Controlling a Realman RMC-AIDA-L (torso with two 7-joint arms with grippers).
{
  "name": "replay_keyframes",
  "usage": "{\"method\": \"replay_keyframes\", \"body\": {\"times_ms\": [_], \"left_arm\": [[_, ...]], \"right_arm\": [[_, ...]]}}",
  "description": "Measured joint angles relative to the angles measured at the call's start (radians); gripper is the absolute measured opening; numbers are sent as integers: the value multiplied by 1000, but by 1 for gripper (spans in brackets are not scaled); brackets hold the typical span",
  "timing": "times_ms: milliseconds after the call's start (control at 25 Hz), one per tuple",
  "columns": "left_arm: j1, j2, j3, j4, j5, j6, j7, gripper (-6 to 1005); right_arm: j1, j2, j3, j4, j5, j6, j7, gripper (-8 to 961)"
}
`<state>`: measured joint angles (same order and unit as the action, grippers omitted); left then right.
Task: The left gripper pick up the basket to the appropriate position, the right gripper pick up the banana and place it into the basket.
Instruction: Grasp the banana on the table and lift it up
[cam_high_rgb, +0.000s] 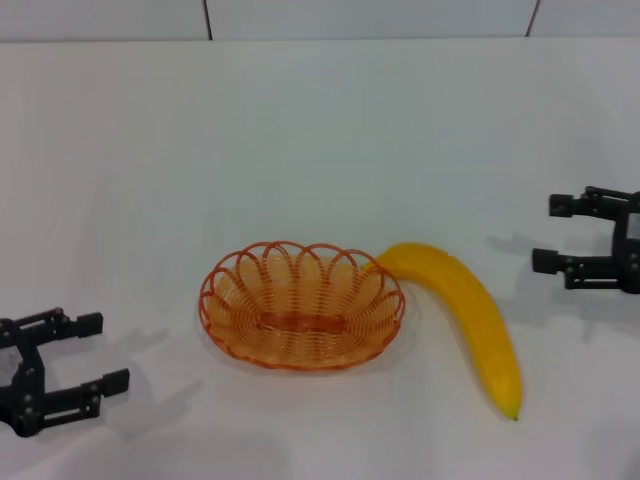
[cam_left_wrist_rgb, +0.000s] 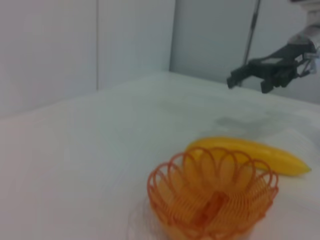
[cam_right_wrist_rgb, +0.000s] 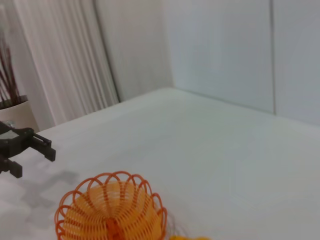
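Note:
My right gripper needs to grip the middle of the yellow banana (cam_high_rgb: 476, 318) and leave both ends free, because the banana should go into the basket.
The orange wire basket (cam_high_rgb: 301, 305) sits empty on the white table, near the middle front. It also shows in the left wrist view (cam_left_wrist_rgb: 212, 197) and the right wrist view (cam_right_wrist_rgb: 111, 210). The yellow banana (cam_high_rgb: 467, 320) lies on the table just right of the basket, its upper end touching the rim; it shows in the left wrist view (cam_left_wrist_rgb: 250, 154) behind the basket. My left gripper (cam_high_rgb: 95, 352) is open and empty at the front left, apart from the basket. My right gripper (cam_high_rgb: 542, 233) is open and empty at the right edge, beyond the banana.
The white table (cam_high_rgb: 320, 140) stretches bare behind the basket to a white panelled wall (cam_high_rgb: 370, 18). In the right wrist view a white curtain (cam_right_wrist_rgb: 65, 60) and a potted plant (cam_right_wrist_rgb: 12, 100) stand off to the side.

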<state>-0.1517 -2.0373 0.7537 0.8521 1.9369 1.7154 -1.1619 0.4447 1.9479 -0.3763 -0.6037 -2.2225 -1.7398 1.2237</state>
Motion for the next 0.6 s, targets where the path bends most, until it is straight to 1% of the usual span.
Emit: {"method": "replay_keyframes", "body": {"times_ms": [120,200,320,400,440,600], "left_arm": [[-14,-1,-19,-11,0,11,20,757],[-24,0,-20,-15,0,12,22,757],[-43,0,-20,-21,0,13,22,757],[-53,0,-21,-22,0,13,23,757],[-57,0,-21,-22,0,13,23,757],[-65,0,-23,-23,-7,14,24,757]], "right_arm": [[-9,9,-7,-115,-26,-54,159,862],[-9,19,-9,-204,-51,-98,255,862],[0,46,-37,-365,-72,-137,361,861],[4,61,-103,-483,-74,-143,428,861],[6,66,-157,-548,-74,-142,469,861],[31,71,-377,-707,-110,-117,624,861]]}}
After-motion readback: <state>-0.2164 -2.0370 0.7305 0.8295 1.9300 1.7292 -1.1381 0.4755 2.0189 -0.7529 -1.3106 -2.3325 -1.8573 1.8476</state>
